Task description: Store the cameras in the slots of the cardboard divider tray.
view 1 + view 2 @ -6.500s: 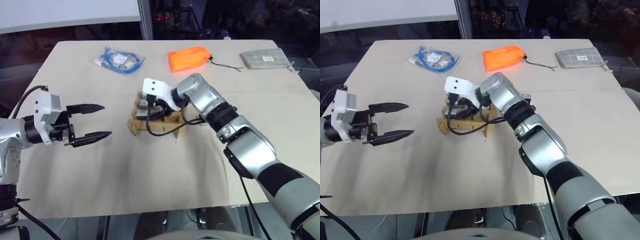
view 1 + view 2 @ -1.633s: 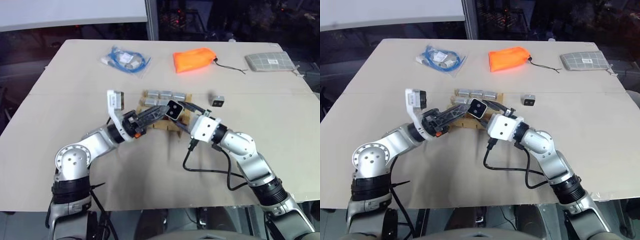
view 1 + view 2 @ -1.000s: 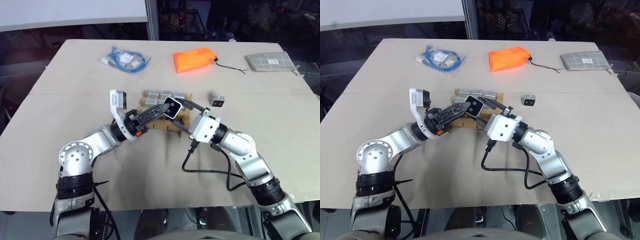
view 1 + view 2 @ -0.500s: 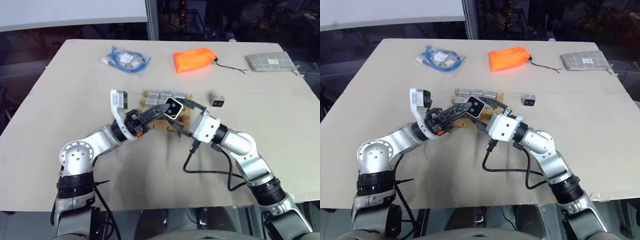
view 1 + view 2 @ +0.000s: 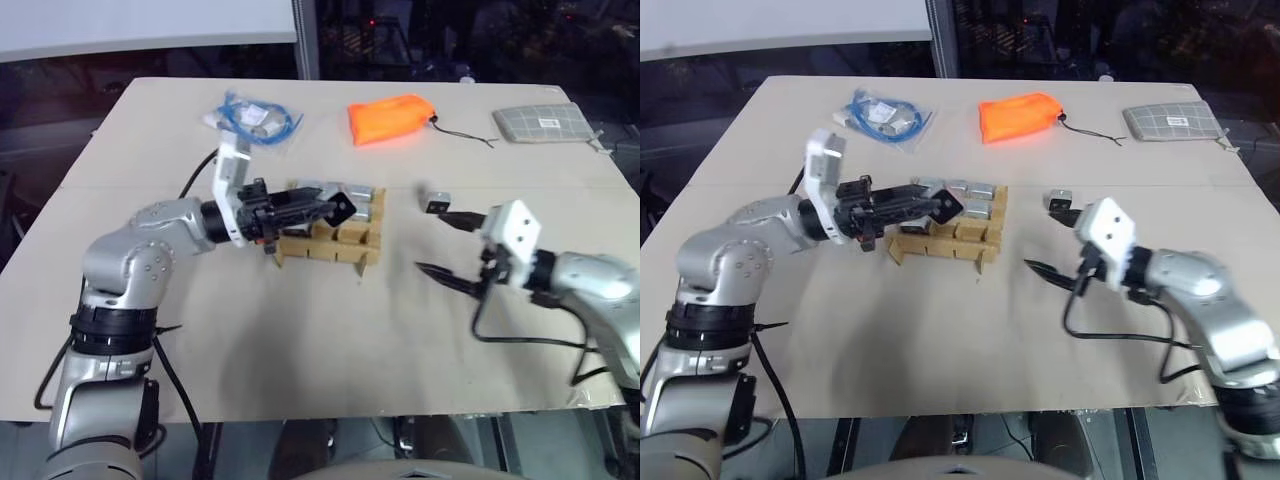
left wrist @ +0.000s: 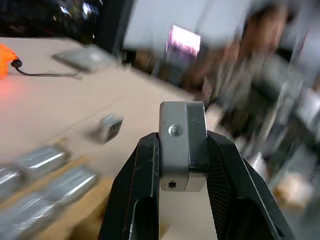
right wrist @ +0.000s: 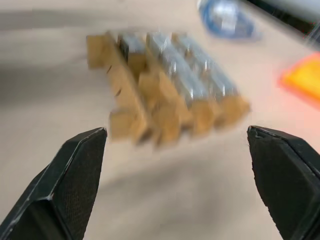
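Note:
Next, I grip the loose camera on the table beside the cardboard divider tray with my right gripper, across its black front (image 5: 437, 207) and back.
My left gripper (image 5: 332, 208) is shut on a silver-grey camera (image 6: 182, 145) and holds it level just above the cardboard divider tray (image 5: 322, 246) at mid-table. The held camera's black face points up, toward the fixed camera. More silver cameras (image 5: 358, 194) sit in the tray's far row. One loose camera (image 5: 437, 203) lies on the table to the right of the tray. My right gripper (image 5: 430, 241) hangs wide open and empty to the right of the tray, its upper finger close to the loose camera. In the right wrist view the tray (image 7: 160, 95) lies ahead of its spread fingers (image 7: 75, 175).
An orange pouch (image 5: 390, 117) lies at the back centre, a grey checked pouch (image 5: 545, 122) at the back right, and a bag with a blue cable (image 5: 255, 118) at the back left. A black cable trails from my right wrist across the table.
The right gripper let go of the camera, opened wide and swung off to the right. The left gripper closed on that camera and keeps it over the tray, with its wrist rolled.

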### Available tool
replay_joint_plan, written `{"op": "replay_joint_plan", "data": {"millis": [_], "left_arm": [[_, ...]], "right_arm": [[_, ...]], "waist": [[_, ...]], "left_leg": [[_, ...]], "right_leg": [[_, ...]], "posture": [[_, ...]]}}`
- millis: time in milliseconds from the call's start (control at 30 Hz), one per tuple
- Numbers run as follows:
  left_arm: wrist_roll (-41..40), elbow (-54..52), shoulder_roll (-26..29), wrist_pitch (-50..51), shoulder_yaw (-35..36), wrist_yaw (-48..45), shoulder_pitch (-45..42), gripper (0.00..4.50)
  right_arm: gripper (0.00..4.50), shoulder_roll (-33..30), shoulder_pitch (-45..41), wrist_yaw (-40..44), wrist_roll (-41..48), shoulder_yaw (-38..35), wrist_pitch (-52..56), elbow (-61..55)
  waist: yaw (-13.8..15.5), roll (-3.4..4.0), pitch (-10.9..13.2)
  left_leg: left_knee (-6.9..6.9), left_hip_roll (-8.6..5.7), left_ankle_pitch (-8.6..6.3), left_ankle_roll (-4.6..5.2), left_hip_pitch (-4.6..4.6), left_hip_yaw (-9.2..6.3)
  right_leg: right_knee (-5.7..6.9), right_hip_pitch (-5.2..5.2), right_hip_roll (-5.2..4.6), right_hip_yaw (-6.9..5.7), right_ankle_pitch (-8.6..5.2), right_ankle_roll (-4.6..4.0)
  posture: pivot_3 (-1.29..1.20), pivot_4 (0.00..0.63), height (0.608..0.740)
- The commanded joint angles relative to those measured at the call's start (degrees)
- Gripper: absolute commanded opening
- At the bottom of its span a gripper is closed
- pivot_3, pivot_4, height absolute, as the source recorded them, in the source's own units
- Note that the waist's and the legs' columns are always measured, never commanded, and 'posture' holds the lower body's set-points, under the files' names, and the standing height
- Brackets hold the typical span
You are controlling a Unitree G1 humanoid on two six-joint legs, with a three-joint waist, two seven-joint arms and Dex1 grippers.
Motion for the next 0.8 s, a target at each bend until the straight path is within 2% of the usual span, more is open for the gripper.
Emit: {"op": "replay_joint_plan", "data": {"millis": [33,200,267,367,500,800], "left_arm": [[10.99,6.05,2.72,-12.7,-4.16,-8.79,-3.69,0.71],[21.04,19.31,1.0,-26.0,-7.4,-13.21,-8.56,0.71],[22.98,24.21,-1.03,-30.04,-7.63,-14.2,-10.27,0.71],[24.4,29.21,-4.39,-33.68,-7.61,-15.3,-12.53,0.71],[27.38,35.23,-6.85,-38.19,-8.72,-17.9,-15.19,0.71],[33.88,47.47,-9.53,-46.52,-10.15,-21.73,-22.19,0.71]], "right_arm": [[4.47,-5.61,0.0,2.14,11.16,-6.59,10.77,-6.29],[4.47,-7.52,-4.88,-1.68,25.81,-9.28,19.78,-10.59],[4.47,-7.5,-6.64,-3.58,28.28,-8.49,21.13,-11.53],[4.47,-7.39,-7.57,-5.92,29.76,-7.6,21.88,-11.8],[4.47,-7.97,-7.81,-6.97,29.91,-7.02,21.88,-11.67],[4.47,-8.24,-7.99,-8.07,31.16,-7.19,21.23,-12.02]], "waist": [[0.07,-0.02,0.01],[0.16,-0.06,0.04],[0.38,-0.1,0.05],[1.01,-0.15,0.08],[1.13,-0.15,0.08],[1.02,-0.16,0.08]], "left_leg": [[0.0,0.0,-0.07,0.11,-0.01,0.0],[0.0,0.02,-0.09,0.16,-0.06,-0.01],[0.03,0.02,-0.11,0.19,-0.11,-0.03],[0.1,0.02,-0.15,0.25,-0.21,-0.03],[0.6,0.03,-0.15,0.27,-0.94,-0.21],[0.83,0.03,-0.29,0.5,-0.95,-0.25]], "right_leg": [[-0.03,0.0,0.01,0.0,0.0,0.0],[-0.05,-0.03,0.02,0.01,0.0,0.01],[-0.05,-0.04,0.0,0.0,0.01,0.02],[-0.08,-0.07,-0.01,-0.02,0.01,0.03],[-0.04,-0.42,0.0,-0.38,0.02,0.05],[0.05,-0.37,0.0,-0.38,0.03,0.07]], "posture": [[0.0,0.15,0.74],[0.0,0.15,0.74],[0.0,0.15,0.74],[0.0,0.15,0.74],[0.0,0.15,0.74],[0.0,0.15,0.74]]}}
